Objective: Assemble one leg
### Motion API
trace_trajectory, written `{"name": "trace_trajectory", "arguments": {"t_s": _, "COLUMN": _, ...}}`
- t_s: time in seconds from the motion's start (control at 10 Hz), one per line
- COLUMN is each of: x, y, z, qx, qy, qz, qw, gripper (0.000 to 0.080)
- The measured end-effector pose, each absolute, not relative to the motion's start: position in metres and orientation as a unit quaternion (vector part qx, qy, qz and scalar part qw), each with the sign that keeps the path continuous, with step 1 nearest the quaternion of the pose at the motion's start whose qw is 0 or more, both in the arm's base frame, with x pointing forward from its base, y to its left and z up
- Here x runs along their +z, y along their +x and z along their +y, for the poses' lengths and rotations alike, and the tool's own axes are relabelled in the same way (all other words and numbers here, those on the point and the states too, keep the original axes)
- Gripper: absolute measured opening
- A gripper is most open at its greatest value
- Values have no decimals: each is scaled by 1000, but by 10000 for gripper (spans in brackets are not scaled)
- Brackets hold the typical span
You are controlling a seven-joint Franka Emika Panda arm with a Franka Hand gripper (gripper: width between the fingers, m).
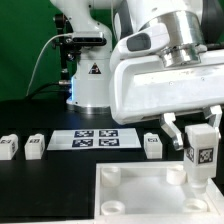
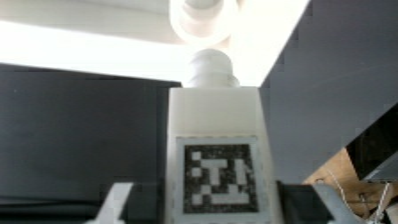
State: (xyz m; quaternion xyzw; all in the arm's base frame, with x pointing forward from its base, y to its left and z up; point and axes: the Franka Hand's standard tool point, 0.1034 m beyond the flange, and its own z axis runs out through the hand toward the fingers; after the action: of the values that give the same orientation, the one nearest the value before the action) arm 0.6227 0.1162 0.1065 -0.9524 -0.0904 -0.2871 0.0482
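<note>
The white leg will stay standing in the panel's round corner socket (image 1: 196,205) (image 2: 203,17) just below its peg when my gripper opens.
My gripper (image 1: 199,140) is shut on a white square-section leg (image 1: 200,152) with a black-and-white tag on its face. It holds the leg upright over the near right corner of the big flat white panel (image 1: 130,195). In the wrist view the leg (image 2: 217,140) fills the middle between the fingers (image 2: 125,200), and its round peg end points at a round corner socket (image 2: 203,15) of the panel. Three more legs lie on the black table: two at the exterior view's left (image 1: 10,147) (image 1: 35,146) and one beside the marker board (image 1: 152,145).
The marker board (image 1: 95,138) lies flat behind the panel. The arm's white base (image 1: 88,80) stands at the back before a green wall. The panel's other round sockets (image 1: 113,178) sit at its corners.
</note>
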Motion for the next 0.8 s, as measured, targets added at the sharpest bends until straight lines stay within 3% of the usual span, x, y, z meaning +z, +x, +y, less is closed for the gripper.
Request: {"name": "trace_trajectory", "arguments": {"t_s": 0.8, "x": 79, "y": 617, "z": 114, "qx": -278, "qy": -955, "qz": -87, "qw": 49, "gripper": 291}}
